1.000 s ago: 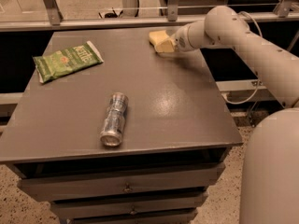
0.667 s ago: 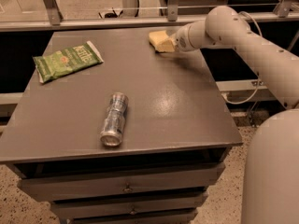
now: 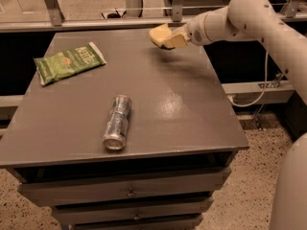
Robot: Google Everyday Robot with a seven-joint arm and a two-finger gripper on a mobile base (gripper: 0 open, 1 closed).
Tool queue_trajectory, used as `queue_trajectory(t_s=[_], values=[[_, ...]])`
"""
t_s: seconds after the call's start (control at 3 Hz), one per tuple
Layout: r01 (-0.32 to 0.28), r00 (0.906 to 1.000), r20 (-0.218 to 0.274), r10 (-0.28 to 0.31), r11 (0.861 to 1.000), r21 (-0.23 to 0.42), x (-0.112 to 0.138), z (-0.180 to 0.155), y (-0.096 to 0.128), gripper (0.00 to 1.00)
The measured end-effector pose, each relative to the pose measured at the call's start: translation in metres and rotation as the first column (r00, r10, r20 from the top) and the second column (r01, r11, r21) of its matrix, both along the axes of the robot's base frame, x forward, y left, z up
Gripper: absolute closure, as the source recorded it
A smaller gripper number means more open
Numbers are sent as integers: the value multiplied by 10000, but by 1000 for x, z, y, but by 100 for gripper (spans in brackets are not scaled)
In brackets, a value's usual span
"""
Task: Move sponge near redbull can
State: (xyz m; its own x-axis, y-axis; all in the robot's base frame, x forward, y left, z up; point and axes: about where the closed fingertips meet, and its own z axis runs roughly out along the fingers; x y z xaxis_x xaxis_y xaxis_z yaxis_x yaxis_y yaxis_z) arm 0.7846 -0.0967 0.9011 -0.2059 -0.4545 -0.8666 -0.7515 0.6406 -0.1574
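Observation:
Next, my gripper lets go of the sponge on the grey table [image 3: 150, 100], close beside the back end of the redbull can. The sponge is now held a little above the top.
A pale yellow sponge held in my gripper is at the back right of the grey table [image 3: 192, 114], a little above the top with a shadow under it. My gripper [image 3: 169, 40] reaches in from the right. The redbull can [image 3: 117, 121] lies on its side near the table's front, left of centre, its shiny round top facing the front edge. The can is well apart from my gripper, toward the front and left of it.
A green chip bag [image 3: 68, 62] lies flat at the back left of the table. Drawers [image 3: 129, 191] sit under the table top. A metal rail [image 3: 96, 23] runs behind the table. My arm [image 3: 259, 13] spans the right side.
The sponge has come up off the table top in my gripper and shifted slightly left. The can and the chip bag have not moved.

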Motion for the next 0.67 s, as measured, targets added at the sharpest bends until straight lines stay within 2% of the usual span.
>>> queue_trajectory(t_s=[0.33,0.67], values=[[-2198,9754,-246,2189,9747,-414,-64,0,0,100],[-4143,9098,-633,4102,9068,-777,-126,-9,-6,100]])
